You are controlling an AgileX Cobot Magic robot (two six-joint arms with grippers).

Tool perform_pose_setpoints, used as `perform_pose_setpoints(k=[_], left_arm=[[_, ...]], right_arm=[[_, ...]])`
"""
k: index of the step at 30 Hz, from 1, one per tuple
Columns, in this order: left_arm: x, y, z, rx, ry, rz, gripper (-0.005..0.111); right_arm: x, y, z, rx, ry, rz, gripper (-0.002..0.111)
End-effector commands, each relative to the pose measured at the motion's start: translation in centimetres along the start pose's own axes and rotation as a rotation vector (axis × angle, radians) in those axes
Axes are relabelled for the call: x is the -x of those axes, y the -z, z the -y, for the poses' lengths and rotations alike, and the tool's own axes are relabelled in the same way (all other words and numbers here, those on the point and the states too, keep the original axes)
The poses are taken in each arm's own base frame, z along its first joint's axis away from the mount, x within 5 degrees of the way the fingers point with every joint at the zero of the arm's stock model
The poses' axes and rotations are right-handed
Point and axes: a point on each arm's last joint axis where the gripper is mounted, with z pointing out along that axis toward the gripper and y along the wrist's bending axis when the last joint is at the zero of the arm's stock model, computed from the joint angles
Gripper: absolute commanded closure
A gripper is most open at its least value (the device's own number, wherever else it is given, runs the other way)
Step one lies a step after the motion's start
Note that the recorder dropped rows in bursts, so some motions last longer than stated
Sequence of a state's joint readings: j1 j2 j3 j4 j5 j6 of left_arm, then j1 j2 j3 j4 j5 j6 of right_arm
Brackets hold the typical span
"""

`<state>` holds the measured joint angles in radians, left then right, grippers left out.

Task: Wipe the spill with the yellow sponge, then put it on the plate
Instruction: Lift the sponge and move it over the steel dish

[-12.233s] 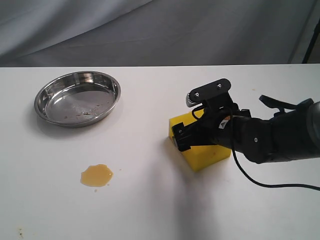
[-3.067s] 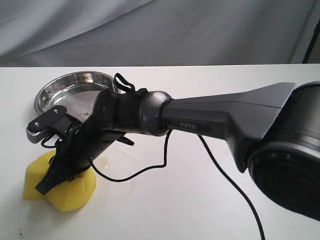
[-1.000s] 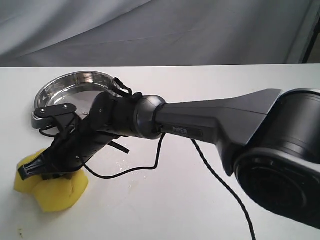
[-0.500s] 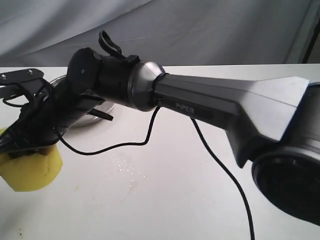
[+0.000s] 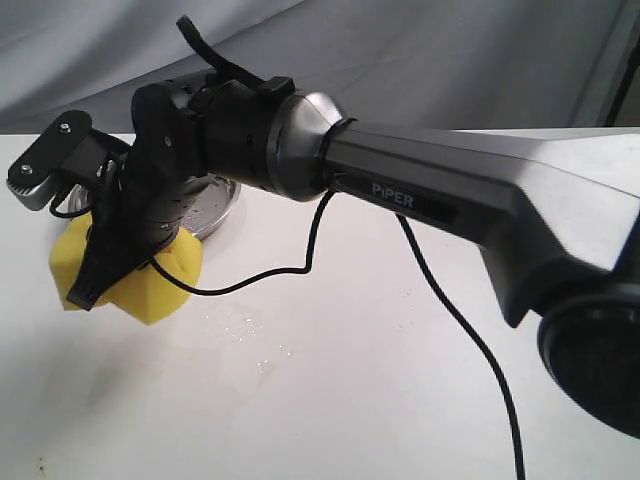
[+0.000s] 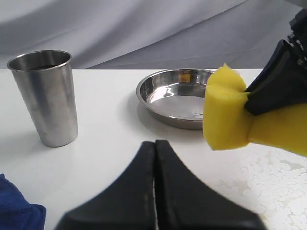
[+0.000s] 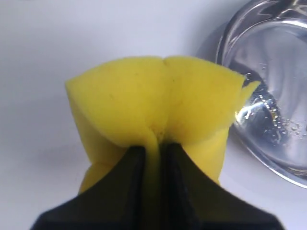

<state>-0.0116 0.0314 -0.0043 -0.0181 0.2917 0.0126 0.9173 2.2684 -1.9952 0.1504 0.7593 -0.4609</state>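
The yellow sponge will go down in the middle of the steel plate [image 5: 157,213] [image 7: 295,91], where I should set it with my right gripper.
My right gripper [image 5: 100,275] [image 7: 152,149] is shut on the yellow sponge [image 5: 150,280] [image 7: 158,100] [image 6: 225,112], squeezing it into a fold. It holds the sponge in the air just beside the steel plate [image 5: 212,208] [image 7: 268,96] [image 6: 180,93], near its front rim. The amber spill is gone as a puddle; only a thin wet film of droplets [image 5: 255,345] [image 6: 268,177] marks the table. My left gripper [image 6: 155,146] is shut and empty, low over the table facing the plate; it is out of the exterior view.
A steel cup [image 6: 45,96] stands upright on the table to one side of the plate. A dark blue cloth [image 6: 17,213] lies at the corner of the left wrist view. The right arm [image 5: 420,190] stretches across the table's middle.
The right gripper has lifted the sponge off the table's left edge and swung it back rightward toward the plate. The puddle seen at the start has been wiped to a faint film.
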Motion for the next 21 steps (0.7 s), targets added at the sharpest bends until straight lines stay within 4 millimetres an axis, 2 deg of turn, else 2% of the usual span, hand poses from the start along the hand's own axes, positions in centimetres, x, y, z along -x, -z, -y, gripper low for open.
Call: perform_pose_setpoints(k=[1,3,7,11,15,18,21], left_arm=[[-0.1,-0.1,0.0,-0.006,0.002,0.002,0.107],[-0.1,-0.1,0.0,-0.006,0.002,0.002,0.107],[-0.1,-0.1,0.0,-0.006,0.002,0.002,0.107],[-0.1,-0.1,0.0,-0.006,0.004,0.002,0.107],[-0.1,-0.1,0.0,-0.006,0.004,0.002,0.107],[-0.1,-0.1,0.0,-0.006,0.004,0.002,0.107],[-0.1,-0.1,0.0,-0.006,0.002,0.002,0.107]], right_arm=[[1.2,0.4,1.0,-0.105,0.001,0.115,0.108],[1.9,0.2,1.4,-0.144,-0.009,0.205,0.108],[2.2,-1.9,1.8,-0.201,-0.016,0.341,0.108],[1.4,-4.8,2.6,-0.264,0.004,0.436,0.108],[0.1,-7.3,4.2,-0.319,-0.071,0.55,0.108],[-0.9,-8.1,5.9,-0.358,-0.188,0.634,0.108],[-1.4,-7.7,7.6,-0.402,-0.302,0.709,0.108]])
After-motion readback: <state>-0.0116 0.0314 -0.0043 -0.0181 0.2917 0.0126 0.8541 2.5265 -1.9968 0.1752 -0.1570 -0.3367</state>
